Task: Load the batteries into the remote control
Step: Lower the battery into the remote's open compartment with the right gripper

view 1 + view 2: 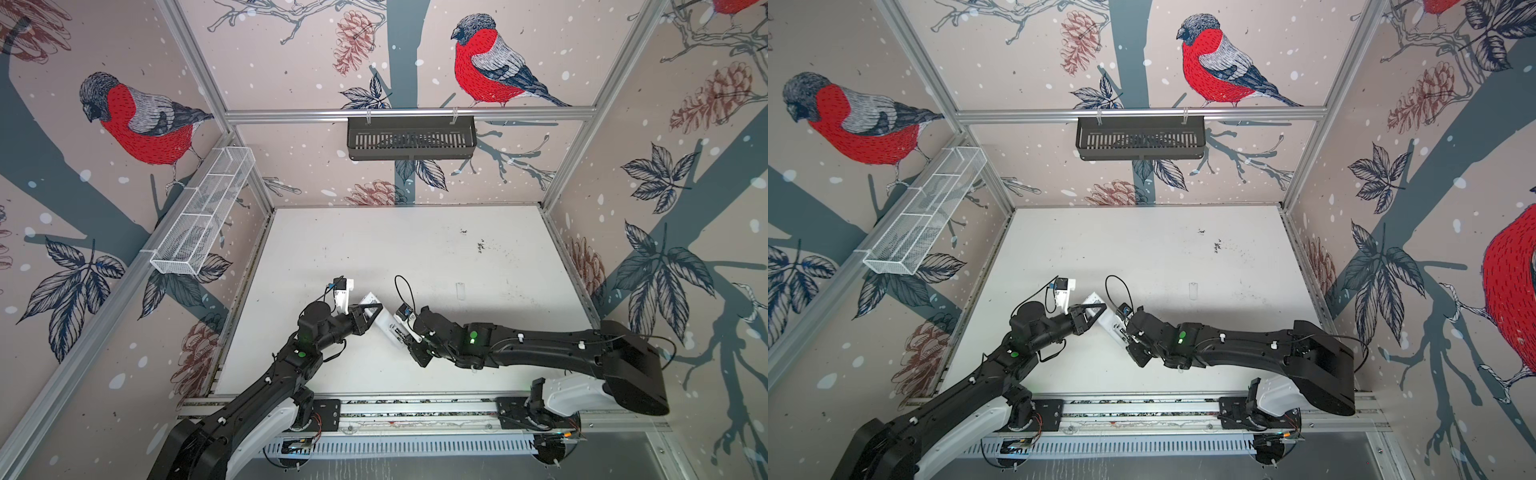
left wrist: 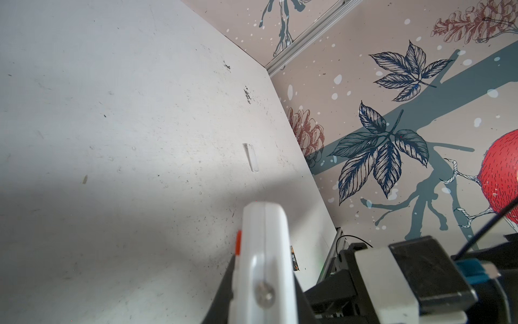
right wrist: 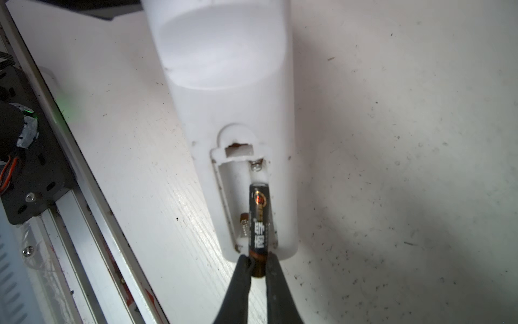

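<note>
The battery stops short of the spring and overhangs the bay's edge, so my right gripper should retake the copper-banded end nearer its tip [image 3: 259,272] and push toward the spring.
My left gripper [image 1: 374,312] is shut on the white remote control [image 1: 384,320], holding it above the table in both top views, and it grips one end [image 1: 1096,303]. In the left wrist view the remote [image 2: 263,238] shows edge-on between the jaws. The right wrist view shows its plain back [image 3: 232,84] with the battery bay open. My right gripper [image 3: 258,266] is shut on the copper-banded end of a black battery [image 3: 259,218]. The battery's other end lies tilted over one slot, short of the spring. The slot beside it holds only its spring.
A small pale flat piece [image 1: 459,291] lies on the white table [image 1: 415,249] to the right, also seen as a pale flat piece [image 2: 251,157] in the left wrist view. A black basket [image 1: 411,137] hangs on the back wall, a white wire basket [image 1: 203,212] on the left wall.
</note>
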You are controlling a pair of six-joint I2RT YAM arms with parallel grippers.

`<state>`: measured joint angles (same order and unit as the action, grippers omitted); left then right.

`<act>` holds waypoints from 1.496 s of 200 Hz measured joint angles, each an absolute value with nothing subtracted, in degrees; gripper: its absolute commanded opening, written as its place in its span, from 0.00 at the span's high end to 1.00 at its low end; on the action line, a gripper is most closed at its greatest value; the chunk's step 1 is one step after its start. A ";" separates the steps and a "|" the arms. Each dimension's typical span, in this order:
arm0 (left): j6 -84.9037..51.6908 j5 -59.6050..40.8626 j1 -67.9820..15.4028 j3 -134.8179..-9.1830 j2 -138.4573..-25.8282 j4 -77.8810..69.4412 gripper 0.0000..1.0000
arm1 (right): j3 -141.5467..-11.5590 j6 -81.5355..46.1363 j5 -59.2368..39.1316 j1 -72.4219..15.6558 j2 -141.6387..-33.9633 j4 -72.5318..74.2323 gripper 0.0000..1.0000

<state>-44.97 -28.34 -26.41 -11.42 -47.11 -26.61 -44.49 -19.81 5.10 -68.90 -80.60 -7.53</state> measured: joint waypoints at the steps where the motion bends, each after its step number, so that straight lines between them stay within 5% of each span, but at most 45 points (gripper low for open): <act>1: -44.97 -28.29 -26.41 -11.42 -47.09 -26.65 1.00 | -44.53 -19.86 5.08 -68.88 -80.62 -7.55 0.89; 299: -55.57 -39.70 -16.86 -8.34 -51.09 -35.92 1.00 | -51.09 -14.39 3.75 -69.89 -82.41 -13.37 0.77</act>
<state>-55.57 -39.70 -16.86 -8.34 -51.09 -35.92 -51.09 -14.39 3.75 -69.89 -82.41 -13.37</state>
